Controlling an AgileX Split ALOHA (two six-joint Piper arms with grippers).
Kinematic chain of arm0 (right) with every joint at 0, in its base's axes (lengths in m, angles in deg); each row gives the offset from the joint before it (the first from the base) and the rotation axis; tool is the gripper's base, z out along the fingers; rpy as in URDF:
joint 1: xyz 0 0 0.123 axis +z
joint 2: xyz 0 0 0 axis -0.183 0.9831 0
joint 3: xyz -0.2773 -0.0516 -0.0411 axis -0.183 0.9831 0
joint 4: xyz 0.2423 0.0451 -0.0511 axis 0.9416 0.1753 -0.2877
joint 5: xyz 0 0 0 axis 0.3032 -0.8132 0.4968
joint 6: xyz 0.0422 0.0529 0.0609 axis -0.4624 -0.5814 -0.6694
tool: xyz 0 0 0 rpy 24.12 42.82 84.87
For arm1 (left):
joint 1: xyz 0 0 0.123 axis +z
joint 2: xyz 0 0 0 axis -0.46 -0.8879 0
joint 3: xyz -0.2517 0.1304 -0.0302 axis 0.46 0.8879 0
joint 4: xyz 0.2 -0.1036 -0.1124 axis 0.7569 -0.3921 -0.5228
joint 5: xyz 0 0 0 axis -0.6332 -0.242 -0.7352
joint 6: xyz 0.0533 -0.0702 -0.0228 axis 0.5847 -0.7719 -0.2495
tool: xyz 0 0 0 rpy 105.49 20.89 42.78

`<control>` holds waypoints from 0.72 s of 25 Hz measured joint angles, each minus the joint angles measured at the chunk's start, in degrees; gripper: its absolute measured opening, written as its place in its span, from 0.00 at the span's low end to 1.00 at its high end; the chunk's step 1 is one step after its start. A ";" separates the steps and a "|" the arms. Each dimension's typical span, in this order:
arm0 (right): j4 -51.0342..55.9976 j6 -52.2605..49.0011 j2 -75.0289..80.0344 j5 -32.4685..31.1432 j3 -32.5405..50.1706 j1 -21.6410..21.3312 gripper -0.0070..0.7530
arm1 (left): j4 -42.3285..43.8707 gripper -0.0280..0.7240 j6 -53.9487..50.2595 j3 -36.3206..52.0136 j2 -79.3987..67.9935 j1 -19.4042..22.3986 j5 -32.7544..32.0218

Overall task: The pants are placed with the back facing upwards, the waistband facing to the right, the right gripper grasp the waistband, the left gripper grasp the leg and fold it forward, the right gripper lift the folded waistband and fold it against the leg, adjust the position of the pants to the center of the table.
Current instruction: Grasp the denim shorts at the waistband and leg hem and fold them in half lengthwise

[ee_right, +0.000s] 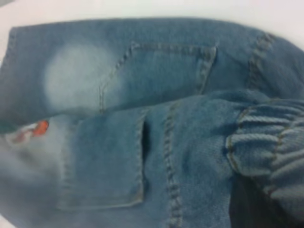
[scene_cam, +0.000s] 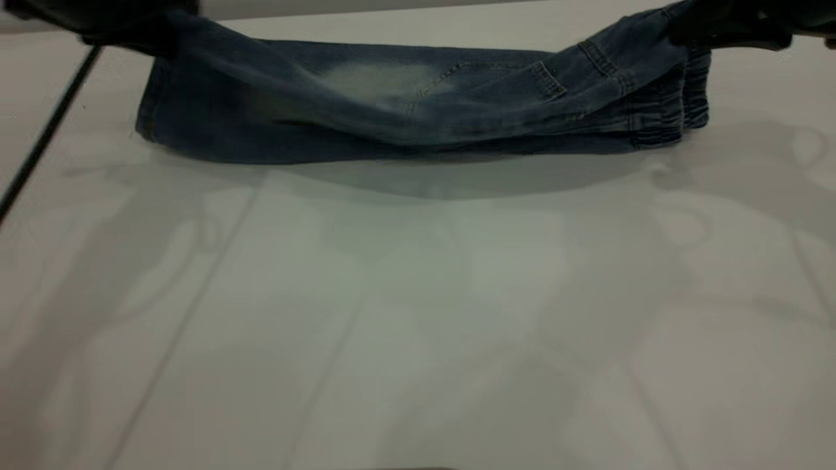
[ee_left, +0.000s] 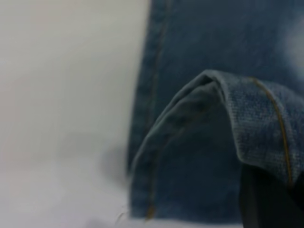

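Next, the left gripper releases the leg along the far edge of the lower denim layer (scene_cam: 293,46), just inward from the hem.
The blue denim pants (scene_cam: 392,111) lie lengthwise across the far part of the table, with both ends lifted. At the far left my left gripper (scene_cam: 140,29) is shut on the leg, and the leg's hem (scene_cam: 153,111) hangs down to the table. At the far right my right gripper (scene_cam: 712,29) is shut on the elastic waistband (scene_cam: 659,117), which droops in doubled layers. The left wrist view shows a raised fold of the leg (ee_left: 256,118) draped over a dark finger (ee_left: 266,199). In the right wrist view the gathered waistband (ee_right: 266,147) and a back pocket (ee_right: 161,71) fill the picture.
The white table (scene_cam: 418,313) stretches from the pants to the near edge. A dark line (scene_cam: 46,137) runs diagonally along the table's left side. The table's far edge passes just behind the pants.
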 joint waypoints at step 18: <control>0.65 -5.82 8.97 9.00 -11.55 0.00 0.10 | 0.05 0.08 5.02 -6.82 -11.55 -0.94 14.35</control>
